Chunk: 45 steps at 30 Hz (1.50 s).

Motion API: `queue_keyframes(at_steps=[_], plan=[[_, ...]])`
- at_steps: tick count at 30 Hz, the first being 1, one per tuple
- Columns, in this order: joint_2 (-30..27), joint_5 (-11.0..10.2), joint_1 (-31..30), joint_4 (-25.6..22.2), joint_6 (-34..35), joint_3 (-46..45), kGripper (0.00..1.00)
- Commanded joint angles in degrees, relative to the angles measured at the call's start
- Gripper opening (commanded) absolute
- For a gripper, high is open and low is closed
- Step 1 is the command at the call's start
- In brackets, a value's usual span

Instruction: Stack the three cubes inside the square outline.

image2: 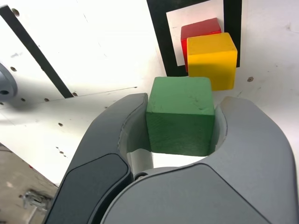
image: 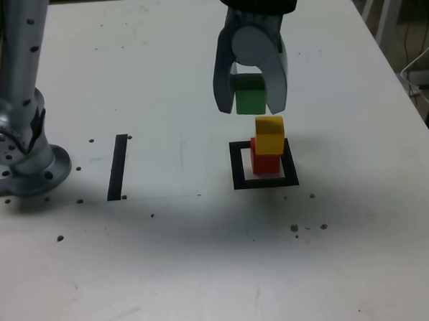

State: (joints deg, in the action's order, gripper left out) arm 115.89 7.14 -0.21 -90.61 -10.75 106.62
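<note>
Next, my gripper lets go of the green cube on top of the yellow cube [image: 269, 124] [image2: 212, 71], flush over the yellow cube's upper side. The green cube now hangs in the air.
My gripper [image: 252, 102] hangs in the air, shut on the green cube [image: 250, 100], which fills the space between its jaws in the wrist view [image2: 181, 115]. Just below and slightly to the exterior view's right, the yellow cube [image: 270, 134] rests on the red cube [image: 263, 161], offset a little from it. Both stand inside the square outline [image: 237, 166] on the white table. The wrist view shows the yellow cube [image2: 211, 59] covering most of the red cube [image2: 198, 31], within the square outline [image2: 159, 32].
A narrow black bar [image: 118, 166] is marked on the table at the exterior view's left, near the arm's grey base [image: 26, 159]. Small dark specks dot the table [image: 205, 261]. The table's right edge lies at the exterior view's far right.
</note>
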Motion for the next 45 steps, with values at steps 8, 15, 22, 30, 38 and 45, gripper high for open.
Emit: queue_keyframes(at_steps=[8,15,22,30,38,45], plan=[[1.7,0.7,-0.3,0.0,1.0,0.6,0.31],[2.3,1.0,-0.3,0.7,1.0,0.5,0.31],[3.3,1.1,-0.3,1.5,0.9,0.6,0.31],[4.1,0.9,-0.1,1.9,0.7,0.8,0.31],[4.8,0.9,0.2,2.3,0.5,0.9,0.32],[4.9,0.9,0.3,2.8,0.0,0.7,0.49]])
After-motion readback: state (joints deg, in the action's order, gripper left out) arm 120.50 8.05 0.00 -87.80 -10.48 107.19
